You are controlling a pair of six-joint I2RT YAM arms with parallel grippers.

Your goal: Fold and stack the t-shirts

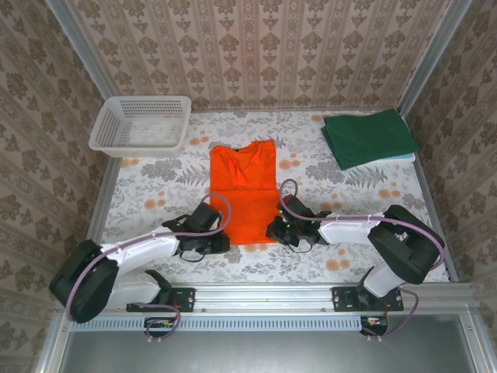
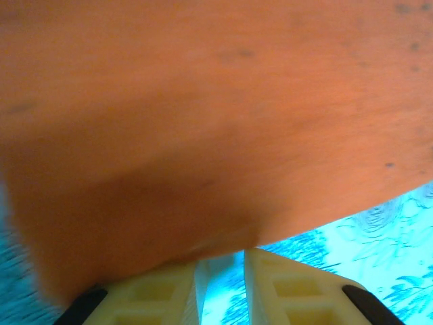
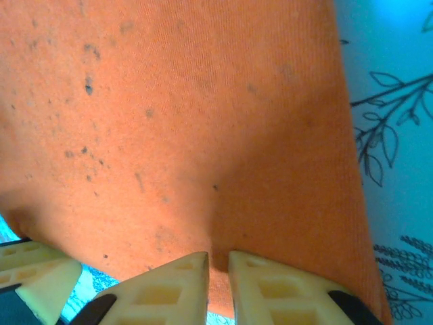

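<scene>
The orange t-shirt lies loose under my right gripper's fingers inward of its near corner, so next my right gripper should move to the side and grab the very corner (image 3: 380,310) before folding.
The orange t-shirt (image 1: 243,190) lies flat mid-table as a long narrow rectangle, its collar at the far end. My left gripper (image 1: 220,233) is at its near left corner. In the left wrist view the orange cloth (image 2: 203,122) covers one fingertip (image 2: 169,284), the tablecloth shows through the narrow gap between the fingers, and I cannot make out a pinch. My right gripper (image 1: 272,230) is at the near right corner, not shut on the orange cloth (image 3: 203,135), which lies loose under its slightly parted fingers (image 3: 270,288). The dark green t-shirt (image 1: 369,136) lies folded at the back right.
A white lattice basket (image 1: 141,124) stands at the back left corner. The table wears a floral cloth (image 1: 155,175). Patterned walls close in the back and both sides. A metal rail (image 1: 264,295) carrying the arm bases runs along the near edge.
</scene>
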